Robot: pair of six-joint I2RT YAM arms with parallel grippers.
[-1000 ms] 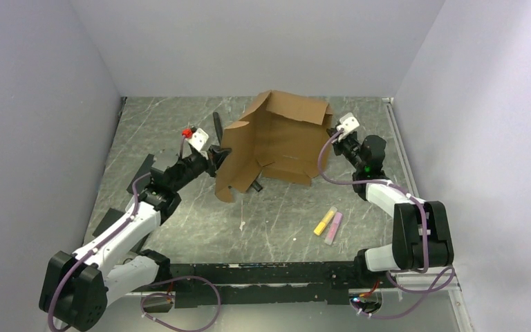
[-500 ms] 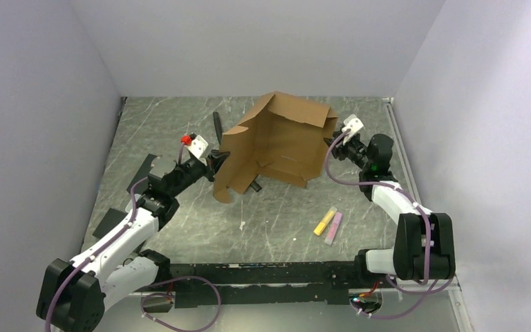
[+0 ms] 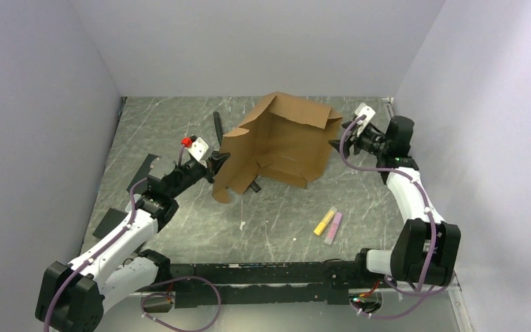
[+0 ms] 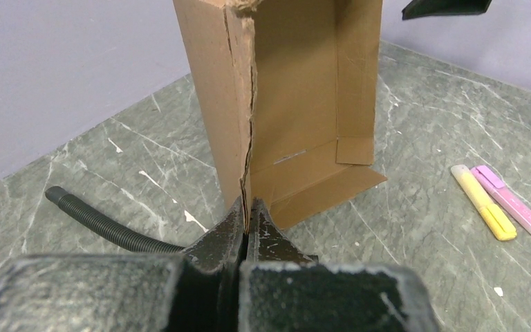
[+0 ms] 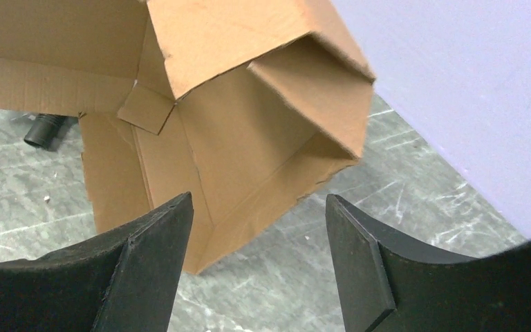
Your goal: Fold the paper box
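The paper box's side edge slants across my right gripper's open fingertips, so it should back off, turn in line and pinch that edge [image 5: 354, 156] below the folded flap.
The paper box [image 3: 283, 142] is a brown corrugated sheet standing partly folded at the middle of the table, its open side toward the arms. My left gripper [image 3: 216, 160] is shut on the edge of its left wall; in the left wrist view the jaws [image 4: 247, 211] pinch the doubled cardboard edge of the box [image 4: 297, 90]. My right gripper [image 3: 335, 143] hangs open just right of the box's right corner, apart from it. In the right wrist view the fingers [image 5: 259, 204] stand wide with bare table between them and the box [image 5: 235, 138] beyond.
A yellow highlighter [image 3: 325, 221] and a pink highlighter [image 3: 334, 227] lie side by side in front of the box. A black ribbed hose [image 4: 104, 221] runs behind the box's left side. Black flat pieces [image 3: 148, 164] lie at the left. Walls close three sides.
My right gripper has opened, let go of the box's right side and drawn back to the right. The left gripper has kept its grip, shifting slightly.
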